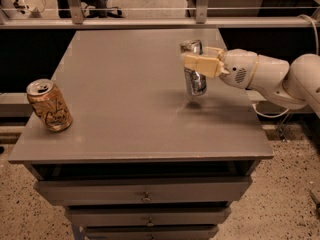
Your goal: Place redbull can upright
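Note:
I should set the redbull can, still hanging above the tabletop, upright with my gripper and let it go on the grey tabletop (pixel 201 114) just in front of its small shadow.
The redbull can (pixel 195 81), slim and silver with blue patches, hangs upright a little above the grey tabletop (pixel 125 84) on its right side. My gripper (pixel 200 63) reaches in from the right on a white arm (pixel 265 74) and is shut on the can's upper part, with a tan finger (pixel 199 62) across its front. The can's silver top shows above the fingers. A small shadow lies on the table just under the can.
A wider gold-orange can (pixel 48 105) stands at the table's left front corner. The table is a drawer cabinet with drawers (pixel 145 191) below the front edge. A metal rail (pixel 150 21) runs behind the table.

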Controlling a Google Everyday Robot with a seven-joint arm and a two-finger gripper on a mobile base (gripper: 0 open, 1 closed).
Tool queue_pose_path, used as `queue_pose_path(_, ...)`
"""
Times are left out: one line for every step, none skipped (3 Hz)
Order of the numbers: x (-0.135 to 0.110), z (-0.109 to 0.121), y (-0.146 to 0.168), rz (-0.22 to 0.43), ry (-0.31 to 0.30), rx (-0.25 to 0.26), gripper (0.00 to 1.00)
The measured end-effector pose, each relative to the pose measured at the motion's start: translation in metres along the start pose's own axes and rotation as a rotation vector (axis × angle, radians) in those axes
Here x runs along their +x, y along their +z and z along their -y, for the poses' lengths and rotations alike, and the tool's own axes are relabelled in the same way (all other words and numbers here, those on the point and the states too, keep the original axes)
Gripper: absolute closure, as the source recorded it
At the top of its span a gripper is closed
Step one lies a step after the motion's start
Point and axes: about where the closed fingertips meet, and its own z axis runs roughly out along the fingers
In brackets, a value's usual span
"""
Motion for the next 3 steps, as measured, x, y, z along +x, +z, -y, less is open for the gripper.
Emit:
queue_pose_path(0.009,-0.011,-0.009,0.027,0.012,-0.055,1.0)
queue_pose_path(0.016,-0.019,-0.015,0.036,0.007,-0.105,1.0)
queue_pose_path(0.023,-0.026,-0.022,0.051,0.002,-0.141,1.0)
